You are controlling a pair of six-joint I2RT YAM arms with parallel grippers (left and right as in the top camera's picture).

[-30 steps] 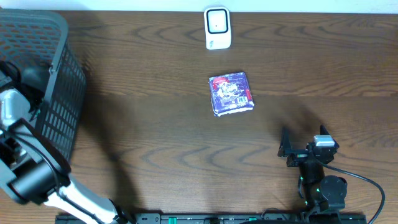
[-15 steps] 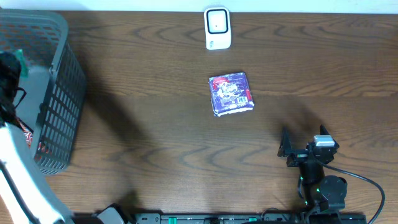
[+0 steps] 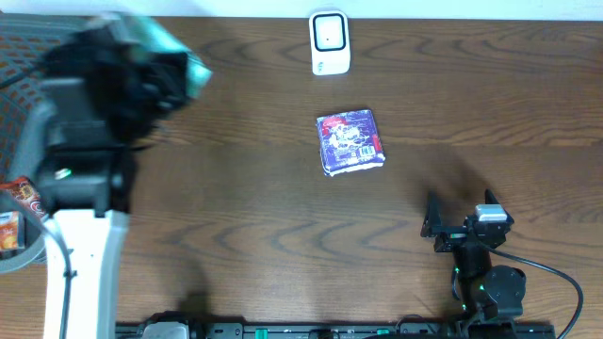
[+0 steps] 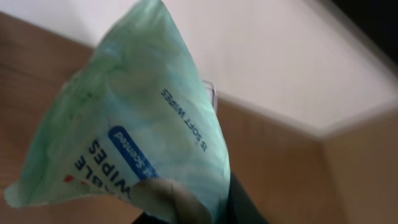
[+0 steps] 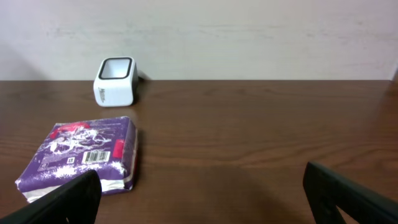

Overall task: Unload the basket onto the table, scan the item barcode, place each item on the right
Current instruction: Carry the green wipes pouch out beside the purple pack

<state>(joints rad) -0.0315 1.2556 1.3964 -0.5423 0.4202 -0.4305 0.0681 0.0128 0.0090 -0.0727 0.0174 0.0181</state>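
I need to let go of the pale green pack of wipes, held in the air beside the basket, with my left gripper against the basket-side edge of the purple pack [image 3: 335, 139].
My left gripper [image 3: 155, 75] is shut on a pale green pack of wipes [image 3: 177, 55], held in the air just right of the basket and blurred by motion. In the left wrist view the pack [image 4: 143, 124] fills much of the frame's left half, pinched at its lower end by my fingers [image 4: 177, 202]. No barcode shows on it. The white scanner [image 3: 330, 42] stands at the table's far edge, also the scanner [image 5: 115, 79] in the right wrist view. My right gripper [image 3: 450, 226] rests open near the front right, nothing between its fingers [image 5: 62, 202].
A purple pack [image 3: 350, 141] with a barcode on top lies mid-table, left of my right gripper; it shows as the purple pack [image 5: 81, 155] in the right wrist view. The grey basket [image 3: 19, 250] at the far left holds a red item [image 3: 21, 196].
My left arm has lifted out of the basket with the wipes pack and swung right, over the table. The right arm and the purple pack have not moved.
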